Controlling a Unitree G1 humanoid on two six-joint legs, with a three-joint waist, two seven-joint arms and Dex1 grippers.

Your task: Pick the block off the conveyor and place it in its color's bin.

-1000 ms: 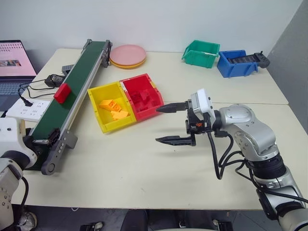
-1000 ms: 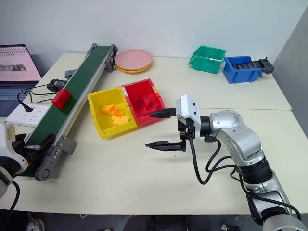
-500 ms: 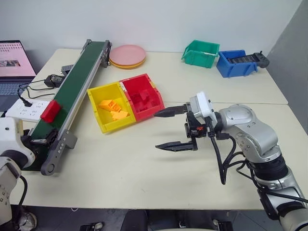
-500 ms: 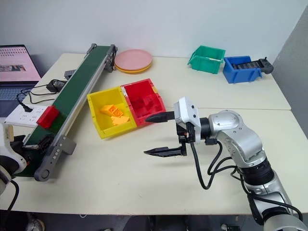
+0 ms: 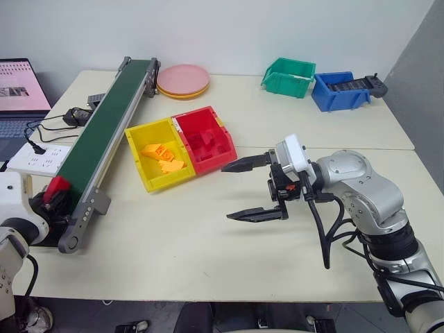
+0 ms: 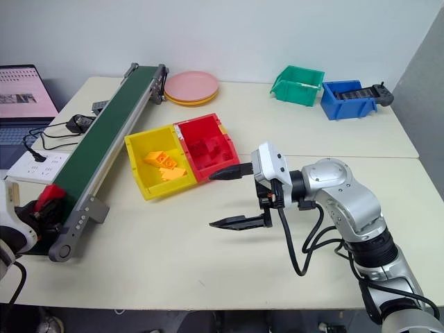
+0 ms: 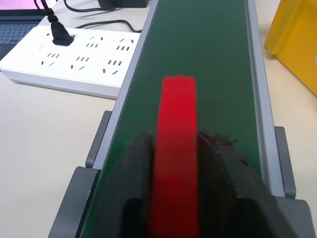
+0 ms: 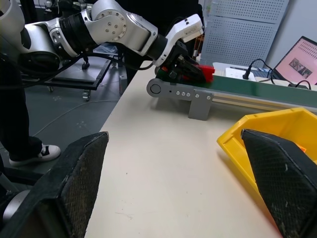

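Observation:
The red block, still at the conveyor's near end, will be let go by my left gripper among the red bricks in the middle of the red bin (image 5: 211,143).
The red block (image 7: 176,148) stands on edge at the near end of the conveyor (image 5: 104,118), whose belt is dark green. My left gripper (image 7: 176,140) is shut on it, one black finger (image 7: 141,163) pressed on each side. From the head, the block (image 5: 57,187) shows just above the belt's end roller. The red bin (image 5: 215,161) sits right of the conveyor, beside a yellow one, and holds red bricks. My right gripper (image 5: 227,193) hovers open over the table, pointing left, just right of the red bin with nothing between its fingers.
The yellow bin (image 5: 163,182) with orange bricks touches the red bin. Pink plates (image 5: 184,80), a green bin (image 5: 288,75) and a blue bin (image 5: 340,90) stand at the back. A power strip (image 5: 35,156) and laptop (image 5: 17,97) lie left of the conveyor.
The red block rode down the belt to its near end, and my left gripper went from open to shut on it. The right gripper stayed about where it was.

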